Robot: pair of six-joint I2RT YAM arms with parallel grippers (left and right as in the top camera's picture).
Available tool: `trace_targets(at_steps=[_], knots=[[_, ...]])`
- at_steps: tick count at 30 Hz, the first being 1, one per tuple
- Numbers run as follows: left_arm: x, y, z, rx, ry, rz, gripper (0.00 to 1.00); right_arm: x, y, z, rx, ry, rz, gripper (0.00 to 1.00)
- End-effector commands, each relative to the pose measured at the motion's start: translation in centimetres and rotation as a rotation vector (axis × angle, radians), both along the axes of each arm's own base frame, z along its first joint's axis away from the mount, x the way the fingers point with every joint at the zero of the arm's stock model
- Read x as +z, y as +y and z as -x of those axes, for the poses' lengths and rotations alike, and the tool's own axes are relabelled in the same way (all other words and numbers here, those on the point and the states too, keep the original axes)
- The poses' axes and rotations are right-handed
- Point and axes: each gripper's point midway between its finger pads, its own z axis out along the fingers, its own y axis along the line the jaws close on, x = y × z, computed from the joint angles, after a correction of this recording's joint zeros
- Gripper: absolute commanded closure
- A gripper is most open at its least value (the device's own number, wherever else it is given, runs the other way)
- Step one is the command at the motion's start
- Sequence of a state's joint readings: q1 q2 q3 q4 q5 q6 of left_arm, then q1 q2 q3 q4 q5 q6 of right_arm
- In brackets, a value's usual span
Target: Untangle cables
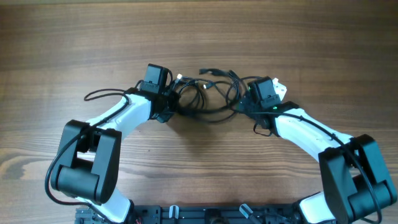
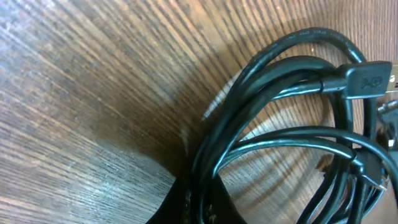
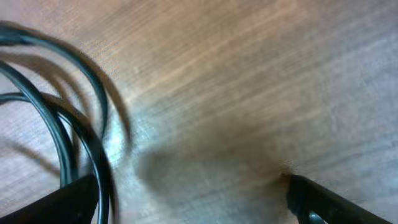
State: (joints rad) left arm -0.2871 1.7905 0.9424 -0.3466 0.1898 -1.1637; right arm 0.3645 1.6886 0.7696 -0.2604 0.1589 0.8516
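Note:
The left gripper pinches the tangle's outer bend, other loops beyond its fingers; it should open, grip the cords farther in and lift (image 1: 199,98) the tangle.
The cables (image 1: 208,93) lie as a loose tangle of thin black cords on the wooden table, between my two grippers. My left gripper (image 1: 169,104) is at the tangle's left side. In the left wrist view its jaws (image 2: 208,208) are shut on several cords (image 2: 280,93) that fan up and to the right, one ending in a flat plug (image 2: 364,79). My right gripper (image 1: 245,102) is at the tangle's right side. In the right wrist view it (image 3: 193,199) is open wide over bare wood, and cords (image 3: 68,130) curve past its left finger, none between the fingertips.
The wooden table (image 1: 199,37) runs to all edges of the view. A thin black strand (image 1: 102,93) loops out to the left of my left wrist. A connector end (image 1: 208,71) sticks out at the far side of the tangle. Both arm bases stand at the near edge.

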Motion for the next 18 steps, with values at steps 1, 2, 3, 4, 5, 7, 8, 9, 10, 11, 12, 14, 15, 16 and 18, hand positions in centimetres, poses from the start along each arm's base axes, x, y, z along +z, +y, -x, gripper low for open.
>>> trace_targets(at_steps=[1,2,3,4,5,7,8,9,10,11,12,14,15,16,18], knots=[[-2.5,1.2,1.9,0.079,0.096,-0.034,0.84,-10.3,-0.4,14.3,-0.037,0.528,-0.153,0.0],[-2.5,1.2,2.0,0.079,0.101,-0.035,0.82,-10.3,-0.3,13.8,0.004,0.51,-0.148,0.0],[-2.5,1.2,2.1,0.077,0.103,-0.037,0.81,-10.1,-0.2,12.9,0.045,0.486,-0.133,0.0],[-2.5,1.2,2.1,0.031,0.091,-0.049,0.81,-9.8,-0.2,11.7,0.096,0.451,-0.111,0.0],[-2.5,1.2,2.1,-0.02,0.077,-0.063,0.82,-9.2,-0.1,10.3,0.143,0.406,-0.089,0.0],[-2.5,1.2,2.1,-0.072,0.062,-0.077,0.82,-7.8,0.0,7.8,0.187,0.321,-0.055,0.0],[-2.5,1.2,2.1,-0.1,0.054,-0.085,0.82,-6.8,0.3,6.4,0.228,0.272,-0.047,0.0],[-2.5,1.2,2.1,-0.133,0.045,-0.094,0.82,-5.7,0.8,5.0,0.291,0.219,-0.039,0.0],[-2.5,1.2,2.1,-0.163,0.036,-0.102,0.82,-4.2,1.5,3.4,0.383,0.146,-0.022,0.0],[-2.5,1.2,2.0,-0.181,0.03,-0.107,0.82,-3.0,2.0,2.3,0.462,0.08,-0.002,0.0],[-2.5,1.2,1.9,-0.222,0.011,-0.117,0.82,-1.8,2.7,1.4,0.562,0.014,0.024,0.0],[-2.3,1.0,1.4,-0.293,-0.031,-0.134,0.79,0.0,3.8,0.4,0.732,-0.083,0.092,0.0],[-2.2,1.0,1.1,-0.341,-0.058,-0.147,0.79,0.6,4.2,0.1,0.785,-0.116,0.117,0.0],[-2.1,0.9,0.9,-0.374,-0.077,-0.156,0.8,1.1,4.5,-0.3,0.817,-0.148,0.142,0.0],[-2.0,0.8,0.6,-0.432,-0.109,-0.173,0.81,2.2,4.4,-1.6,0.807,-0.208,0.192,0.0]])
